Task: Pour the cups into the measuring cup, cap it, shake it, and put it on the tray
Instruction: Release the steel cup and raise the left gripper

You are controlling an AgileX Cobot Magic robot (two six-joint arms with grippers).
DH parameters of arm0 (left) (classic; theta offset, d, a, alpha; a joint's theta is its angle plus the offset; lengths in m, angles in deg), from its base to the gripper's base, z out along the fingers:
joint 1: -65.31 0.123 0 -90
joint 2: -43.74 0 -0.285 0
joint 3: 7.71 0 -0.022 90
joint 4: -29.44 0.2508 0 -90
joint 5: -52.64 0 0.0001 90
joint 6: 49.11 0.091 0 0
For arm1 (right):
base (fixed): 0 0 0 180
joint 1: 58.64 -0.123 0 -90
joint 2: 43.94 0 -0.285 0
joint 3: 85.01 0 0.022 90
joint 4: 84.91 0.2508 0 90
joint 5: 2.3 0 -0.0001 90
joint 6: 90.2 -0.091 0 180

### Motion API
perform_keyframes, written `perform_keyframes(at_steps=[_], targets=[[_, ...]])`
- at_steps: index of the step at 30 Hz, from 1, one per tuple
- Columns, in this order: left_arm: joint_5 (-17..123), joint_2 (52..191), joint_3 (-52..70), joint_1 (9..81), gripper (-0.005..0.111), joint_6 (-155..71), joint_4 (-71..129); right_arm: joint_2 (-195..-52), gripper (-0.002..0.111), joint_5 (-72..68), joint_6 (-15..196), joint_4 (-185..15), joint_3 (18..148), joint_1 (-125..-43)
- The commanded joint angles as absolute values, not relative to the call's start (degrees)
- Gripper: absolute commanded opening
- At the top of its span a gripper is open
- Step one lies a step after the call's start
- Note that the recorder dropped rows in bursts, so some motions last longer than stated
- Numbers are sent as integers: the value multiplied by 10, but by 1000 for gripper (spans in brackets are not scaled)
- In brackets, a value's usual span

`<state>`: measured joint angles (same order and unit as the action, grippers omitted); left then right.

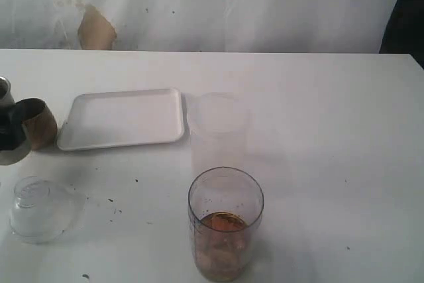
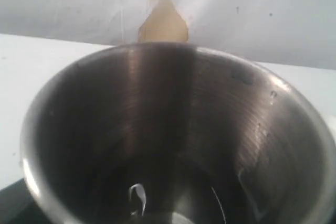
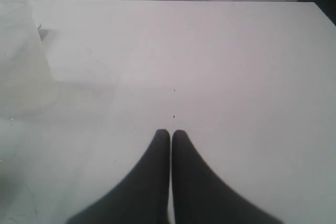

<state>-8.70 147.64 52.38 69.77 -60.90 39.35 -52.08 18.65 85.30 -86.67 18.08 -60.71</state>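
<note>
I will use my left gripper to set the steel tumbler down between the brown cup and the clear dome lid (image 1: 21, 187).
The steel tumbler (image 1: 4, 91) is held up off the table at the far left edge, and its dark inside (image 2: 173, 129) fills the left wrist view. My left gripper (image 1: 10, 132) shows only as a dark finger across the tumbler's wall, shut on it. The short brown cup (image 1: 40, 124) sits right beside it. The clear measuring cup (image 1: 225, 226) stands at the front middle with brown contents at its bottom and no lid on. The white tray (image 1: 122, 118) lies at the back left with nothing on it. My right gripper (image 3: 171, 132) is shut on nothing above bare table, out of the exterior view.
A clear dome lid (image 1: 38, 209) lies on the table at the front left. A frosted tumbler (image 1: 218, 130) stands between the tray and the measuring cup, also seen as a frosted tumbler (image 3: 21, 61) to one side of the right gripper. A white wall backs the table.
</note>
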Motion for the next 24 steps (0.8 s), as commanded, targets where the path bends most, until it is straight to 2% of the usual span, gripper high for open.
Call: perform_keyframes(at_steps=[1,8,9,11,18,20,24], targets=[[-107,1518,522,698,0,-600,376,-517,1,178,851,-871,178,-609],[-105,1575,521,698,0,-579,380,-517,1,178,851,-871,178,-609],[-103,1575,521,698,3,-579,383,-517,1,178,851,-871,178,-609],[-103,1575,521,698,14,-582,397,-517,1,178,851,-871,178,-609],[-107,1573,530,698,69,-583,423,-517,1,178,851,-871,178,-609],[-107,1566,539,698,76,-583,420,-517,1,178,851,-871,178,-609],[-107,1543,562,698,78,-582,413,-517,1,178,851,-871,178,-609]])
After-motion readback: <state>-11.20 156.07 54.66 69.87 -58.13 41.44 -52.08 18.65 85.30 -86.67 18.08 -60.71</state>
